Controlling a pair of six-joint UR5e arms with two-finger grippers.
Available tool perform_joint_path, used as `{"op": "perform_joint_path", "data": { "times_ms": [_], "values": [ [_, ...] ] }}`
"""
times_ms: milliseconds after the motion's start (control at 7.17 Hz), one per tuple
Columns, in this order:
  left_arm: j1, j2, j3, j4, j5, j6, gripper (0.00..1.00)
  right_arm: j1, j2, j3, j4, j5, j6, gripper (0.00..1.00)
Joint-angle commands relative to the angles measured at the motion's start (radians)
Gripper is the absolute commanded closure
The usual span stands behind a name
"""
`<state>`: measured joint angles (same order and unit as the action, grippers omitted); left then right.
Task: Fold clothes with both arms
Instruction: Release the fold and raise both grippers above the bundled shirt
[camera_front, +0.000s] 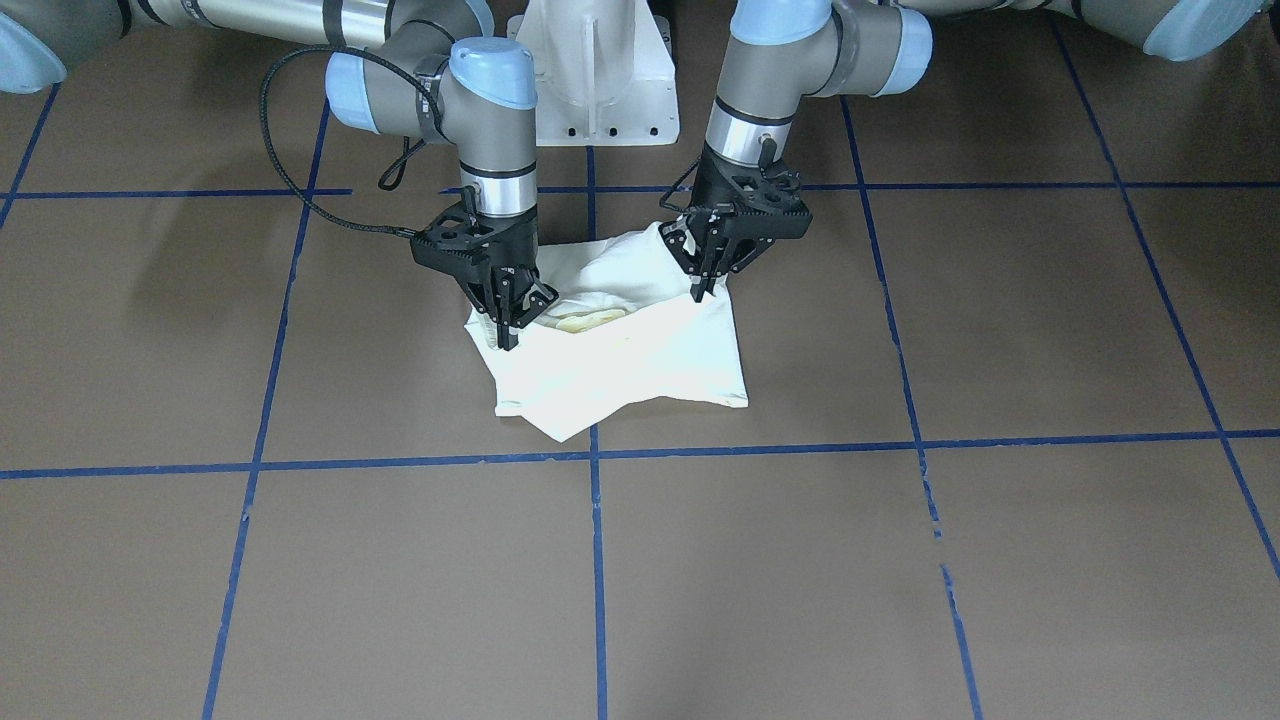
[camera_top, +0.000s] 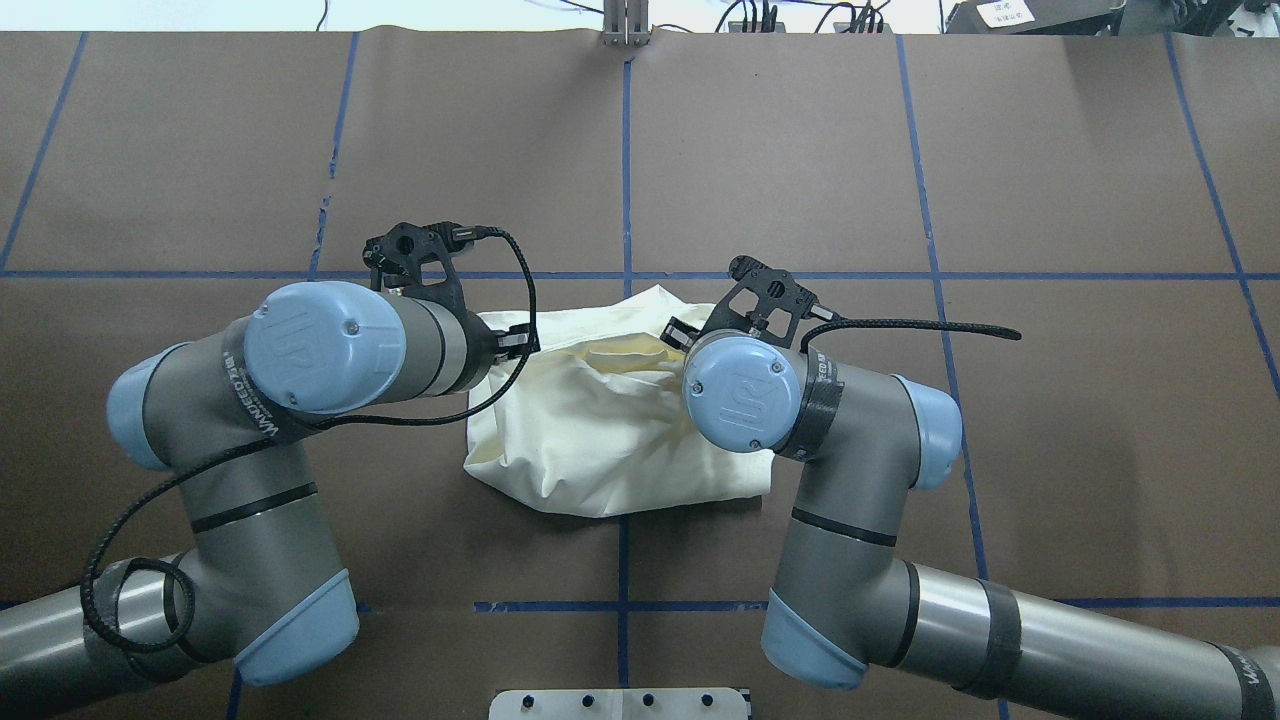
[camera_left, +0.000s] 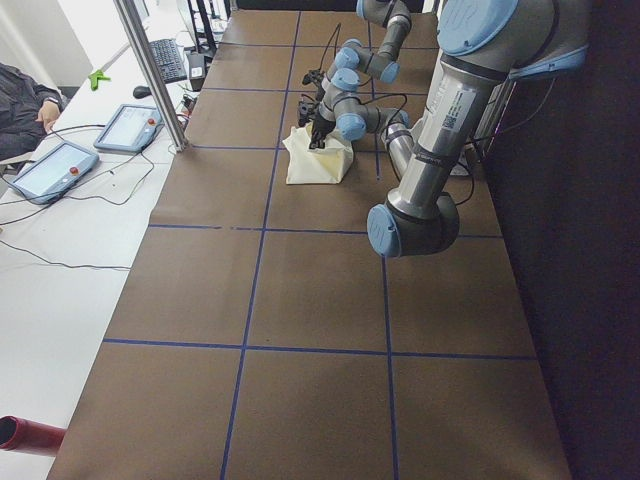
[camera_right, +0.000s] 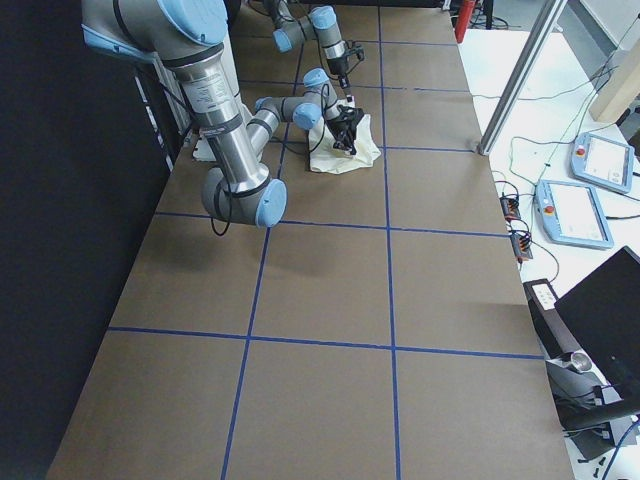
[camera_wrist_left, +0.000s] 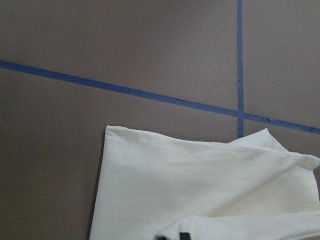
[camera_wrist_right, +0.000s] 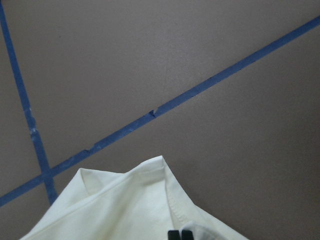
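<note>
Next, my left gripper releases the raised fold on the flat layer of the cream shirt (camera_front: 708, 331) (camera_wrist_left: 157, 194) just below the gripper's fingers.
The clothes (camera_front: 640, 350) are one plain cream shirt, bunched into a rough folded heap on the brown table near the robot's base, with no print showing. My left gripper (camera_front: 703, 285) points down at the heap's edge on its own side, fingers closed on a raised fold of cloth. My right gripper (camera_front: 510, 328) is shut on the opposite edge, which it holds slightly lifted. From overhead the wrists cover both grippers, and the clothes (camera_top: 600, 430) lie between them. In the right wrist view the black fingertips (camera_wrist_right: 174, 234) pinch a hemmed edge.
Blue tape lines (camera_front: 595, 455) divide the table into squares. The white pedestal base (camera_front: 600, 90) stands just behind the heap. Beside the table's far side is a desk with control tablets (camera_left: 60, 165) and a seated person's sleeve (camera_left: 20, 100).
</note>
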<state>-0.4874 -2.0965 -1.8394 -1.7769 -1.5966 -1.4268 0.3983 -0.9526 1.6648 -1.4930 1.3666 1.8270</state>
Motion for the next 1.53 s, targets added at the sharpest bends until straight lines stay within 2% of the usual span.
{"op": "perform_joint_path", "data": {
  "times_ms": [0, 837, 976, 1116, 1255, 1395],
  "values": [
    [-0.002, -0.011, 0.080, -0.064, 0.003, 0.005, 1.00, 0.002, 0.012, -0.034, 0.014, 0.000, -0.002, 1.00],
    [-0.007, -0.008, 0.111, -0.087, 0.004, 0.011, 1.00, 0.023, 0.009, -0.063, 0.014, 0.023, -0.037, 1.00],
    [-0.007, -0.007, 0.111, -0.088, 0.004, 0.016, 0.46, 0.023, 0.006, -0.065, 0.013, 0.023, -0.066, 0.16],
    [-0.008, -0.002, 0.102, -0.095, 0.004, 0.098, 0.00, 0.025, 0.012, -0.060, 0.019, 0.022, -0.157, 0.00],
    [-0.037, 0.000, 0.089, -0.102, -0.003, 0.158, 0.00, 0.051, 0.018, -0.038, 0.022, 0.049, -0.196, 0.00],
    [-0.069, 0.000, 0.077, -0.107, -0.006, 0.227, 0.00, 0.077, 0.018, 0.017, 0.019, 0.130, -0.253, 0.00]
  ]
}}
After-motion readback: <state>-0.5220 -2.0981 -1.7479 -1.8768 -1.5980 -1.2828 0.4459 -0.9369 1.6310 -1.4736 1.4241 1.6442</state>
